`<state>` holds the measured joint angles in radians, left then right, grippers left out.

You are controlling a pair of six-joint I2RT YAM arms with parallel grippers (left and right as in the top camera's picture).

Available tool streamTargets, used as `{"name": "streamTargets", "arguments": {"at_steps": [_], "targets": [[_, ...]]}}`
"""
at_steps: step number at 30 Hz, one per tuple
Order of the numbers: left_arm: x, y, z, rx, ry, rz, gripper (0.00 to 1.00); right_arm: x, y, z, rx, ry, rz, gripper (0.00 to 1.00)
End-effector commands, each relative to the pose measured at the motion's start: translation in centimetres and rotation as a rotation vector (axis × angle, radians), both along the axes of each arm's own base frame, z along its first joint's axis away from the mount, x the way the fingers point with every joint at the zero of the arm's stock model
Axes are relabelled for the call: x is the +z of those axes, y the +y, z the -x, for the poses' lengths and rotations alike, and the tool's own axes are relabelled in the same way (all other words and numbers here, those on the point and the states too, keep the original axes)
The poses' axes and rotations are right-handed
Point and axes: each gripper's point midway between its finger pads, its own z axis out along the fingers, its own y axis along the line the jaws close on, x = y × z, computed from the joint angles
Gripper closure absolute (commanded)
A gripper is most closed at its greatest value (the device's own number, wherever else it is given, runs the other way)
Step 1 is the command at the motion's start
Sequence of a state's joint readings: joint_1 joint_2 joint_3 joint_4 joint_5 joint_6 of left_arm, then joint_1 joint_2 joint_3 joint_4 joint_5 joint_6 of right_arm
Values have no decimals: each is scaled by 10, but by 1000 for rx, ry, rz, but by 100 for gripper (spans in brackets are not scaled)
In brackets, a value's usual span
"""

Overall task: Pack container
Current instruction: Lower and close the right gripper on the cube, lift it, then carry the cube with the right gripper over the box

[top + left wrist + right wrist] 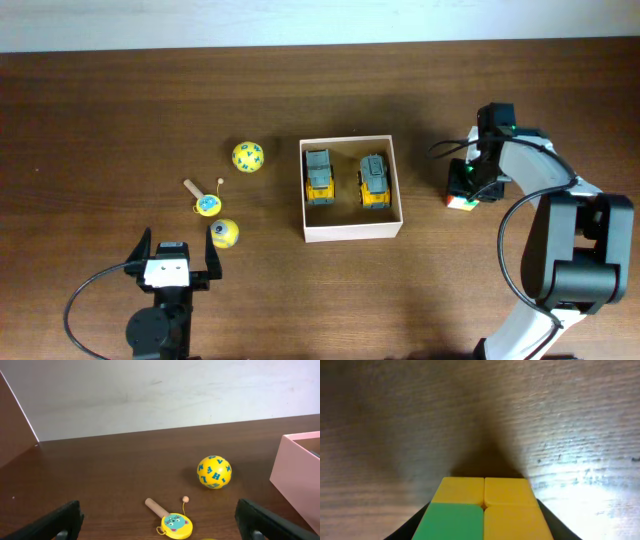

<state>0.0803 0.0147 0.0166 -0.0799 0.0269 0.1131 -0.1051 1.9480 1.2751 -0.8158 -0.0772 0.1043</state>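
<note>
My right gripper should release the puzzle cube between the yellow toy trucks (pixel 346 171), near the far side of the box.
The container (pixel 350 233) is a square shallow box with pale walls at the table's middle; its pink wall shows in the left wrist view (pixel 295 475). Two yellow toy trucks (pixel 319 177) (pixel 373 180) lie inside it. My right gripper (pixel 470 183) is right of the box, shut on a small colour cube (pixel 462 200) at table height; the right wrist view shows the cube's yellow and green top (pixel 485 505) between the fingers (pixel 482 532). My left gripper (pixel 172 262) is open and empty near the front edge (pixel 160 522).
Left of the box lie a yellow ball with blue letters (pixel 248 157) (pixel 214 472), a small yellow drum toy with a wooden handle (pixel 207 204) (pixel 175 525), and a smaller yellow ball (pixel 224 233).
</note>
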Motion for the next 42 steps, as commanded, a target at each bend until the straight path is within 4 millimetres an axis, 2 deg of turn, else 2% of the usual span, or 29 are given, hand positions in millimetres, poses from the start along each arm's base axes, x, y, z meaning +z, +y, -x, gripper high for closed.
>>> {"name": "streamTargets", "arguments": {"at_steps": [1, 11, 18, 22, 29, 34, 42], "targets": [[-3, -3, 0, -15, 5, -15, 1, 25, 0, -18, -8, -49, -23, 56], [-3, -3, 0, -15, 5, -15, 1, 101, 8, -40, 70, -106, -55, 57], [-3, -3, 0, -15, 5, -15, 1, 147, 42, -46, 205, -147, -82, 57], [-3, -3, 0, -15, 5, -15, 1, 165, 76, -48, 290, -178, -95, 57], [-3, -3, 0, -15, 5, -15, 1, 174, 145, -39, 447, -196, -111, 57], [-3, -3, 0, -15, 5, -15, 1, 175, 187, -29, 471, -197, -129, 57], [-3, -3, 0, -15, 5, -15, 1, 173, 220, -21, 421, -211, -75, 57]]}}
